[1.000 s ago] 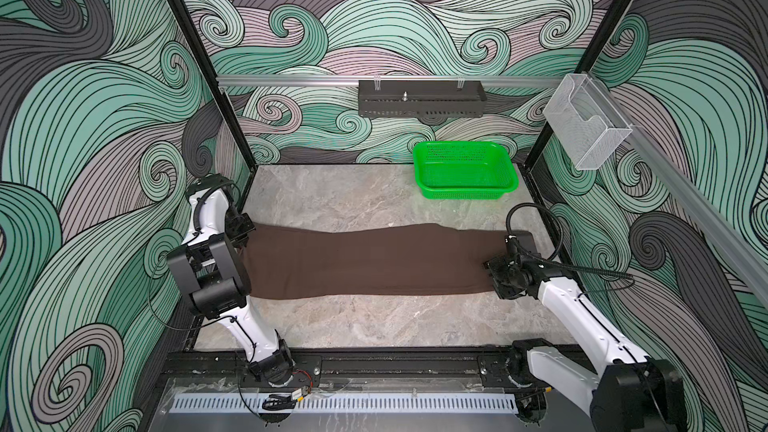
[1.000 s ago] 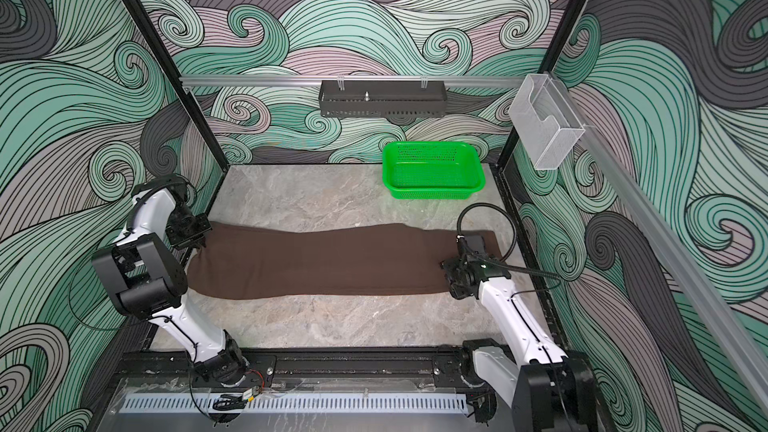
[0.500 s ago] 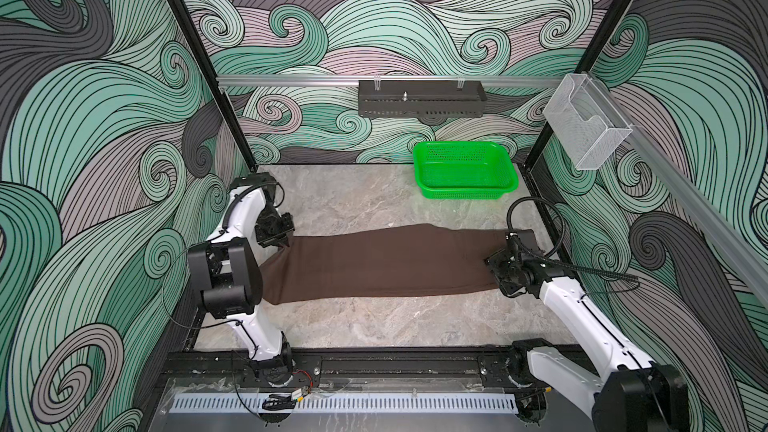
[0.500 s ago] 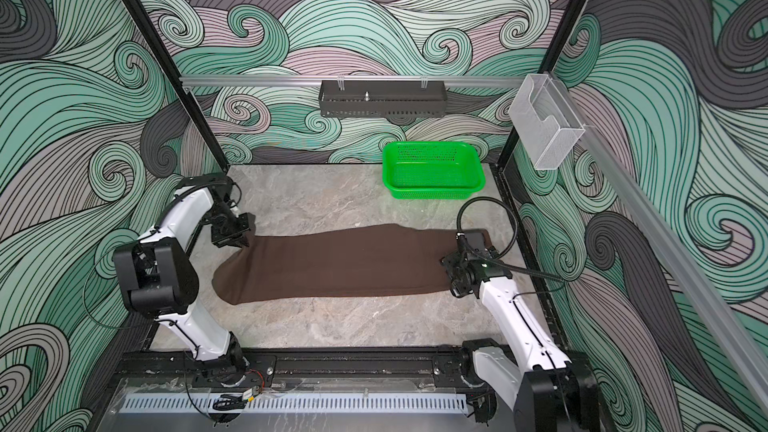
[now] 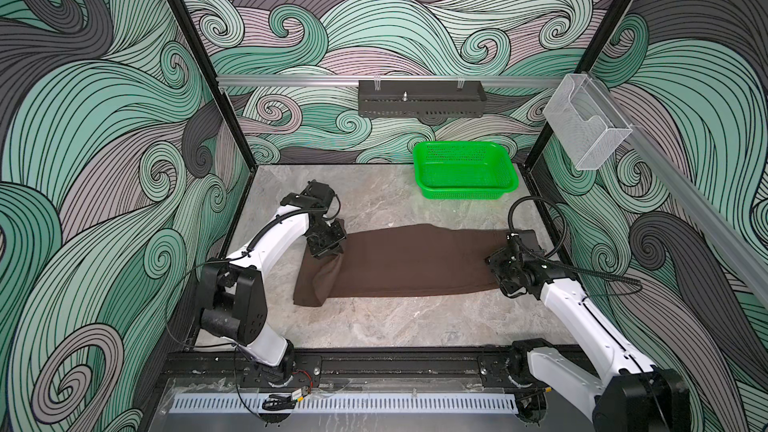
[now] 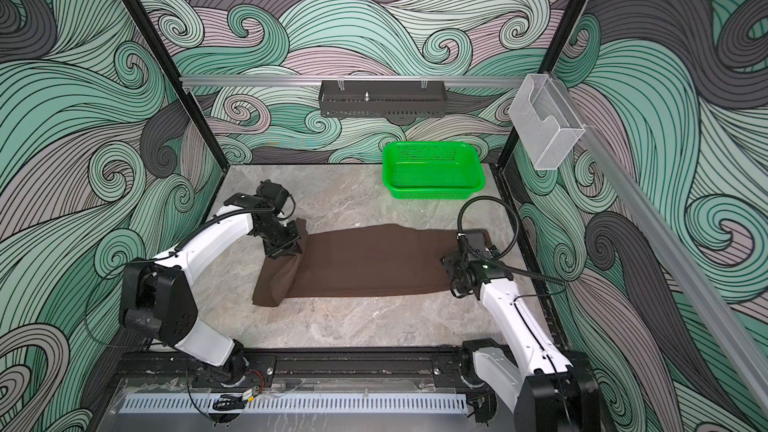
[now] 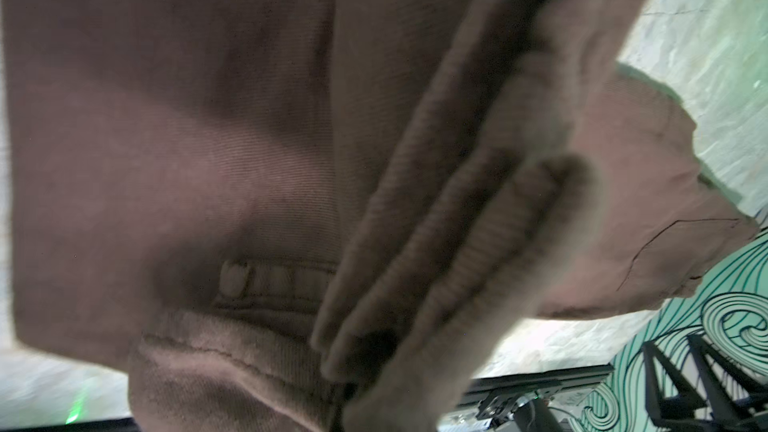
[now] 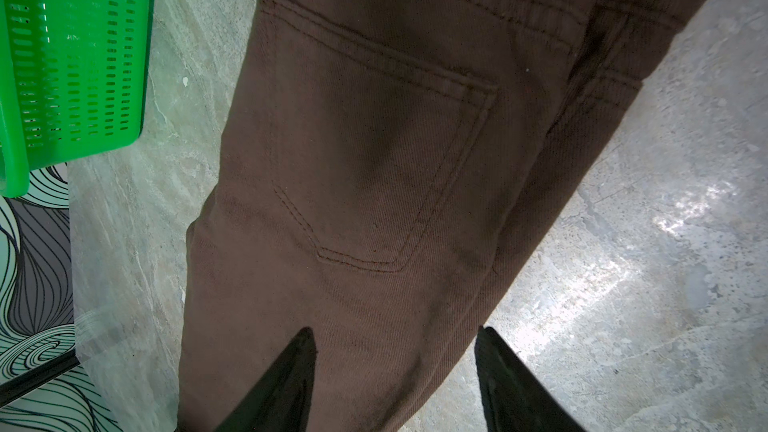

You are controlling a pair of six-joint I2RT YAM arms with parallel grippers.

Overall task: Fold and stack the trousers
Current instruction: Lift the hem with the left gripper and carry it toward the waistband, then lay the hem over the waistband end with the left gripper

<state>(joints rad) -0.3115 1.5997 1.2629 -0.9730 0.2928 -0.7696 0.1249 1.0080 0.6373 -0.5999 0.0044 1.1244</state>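
Observation:
My left gripper needs to release the raised end of the trousers on the middle of the trousers [image 5: 415, 256], in line with the nearest corner of the basket.
The dark brown trousers [image 5: 415, 259] [image 6: 374, 261] lie lengthwise across the marbled table. Their left end is raised and doubled back, and a loose fold hangs down to the table at the front left. My left gripper [image 5: 328, 245] [image 6: 286, 246] is shut on that raised end. In the left wrist view bunched fabric [image 7: 208, 118] covers the fingers. My right gripper [image 5: 494, 263] [image 6: 448, 263] stands open at the right end. In the right wrist view its gripper [image 8: 395, 332] has one black fingertip over the cloth just below a back pocket [image 8: 374, 151] and the other over the bare table beside it.
A bright green perforated basket [image 5: 461, 193] [image 6: 432, 192] [image 8: 75, 56] stands at the back right of the table. A black slotted tray [image 5: 419, 99] hangs on the back rail and a white mesh holder [image 5: 586, 126] on the right rail. Bare table [image 5: 374, 326] lies in front of the trousers.
My left gripper has carried the trousers' left end up and to the right, so the cloth now doubles over there. The right arm has hardly moved and stays open.

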